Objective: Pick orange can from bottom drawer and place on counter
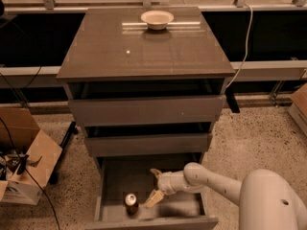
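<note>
I will next move my gripper to the orange can's upper sides (131, 205), just under the can's silver top, and close it there.
The orange can (131, 203) stands upright in the bottom drawer (115, 178), near the drawer's front left, its silver top showing. The drawer is pulled out. My gripper (154, 186) is inside the drawer, just right of the can and a little behind it. Its two pale fingers are spread apart, one (156, 173) pointing back and one (153, 198) pointing toward the can. It holds nothing. The white arm (211, 178) reaches in from the lower right. The counter (144, 47) is the glossy top slab above.
A white bowl (157, 18) sits at the back of the counter. The two upper drawers (146, 110) are slightly pulled out above the gripper. An open cardboard box (24, 162) with cables stands on the floor at left. Another box edge (300, 107) is at right.
</note>
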Motion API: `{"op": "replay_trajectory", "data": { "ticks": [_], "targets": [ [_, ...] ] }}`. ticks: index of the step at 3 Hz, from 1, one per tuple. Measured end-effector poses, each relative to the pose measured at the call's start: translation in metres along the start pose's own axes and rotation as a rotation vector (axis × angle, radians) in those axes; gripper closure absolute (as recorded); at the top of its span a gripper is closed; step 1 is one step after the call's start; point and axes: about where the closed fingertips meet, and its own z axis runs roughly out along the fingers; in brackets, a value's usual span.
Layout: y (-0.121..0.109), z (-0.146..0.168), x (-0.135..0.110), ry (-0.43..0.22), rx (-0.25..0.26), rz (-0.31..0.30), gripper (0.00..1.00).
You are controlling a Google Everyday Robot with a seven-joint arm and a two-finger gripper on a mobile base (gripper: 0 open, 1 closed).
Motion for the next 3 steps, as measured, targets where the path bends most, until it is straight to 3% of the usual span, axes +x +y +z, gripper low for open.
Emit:
{"op": "replay_trajectory", "data": {
  "ticks": [1,3],
  "targets": [
    [0.000,0.043,0.007,0.006,-0.006,-0.004,0.00],
    [0.016,0.113,0.024,-0.004,-0.086,0.052,0.00]
  ]
}}
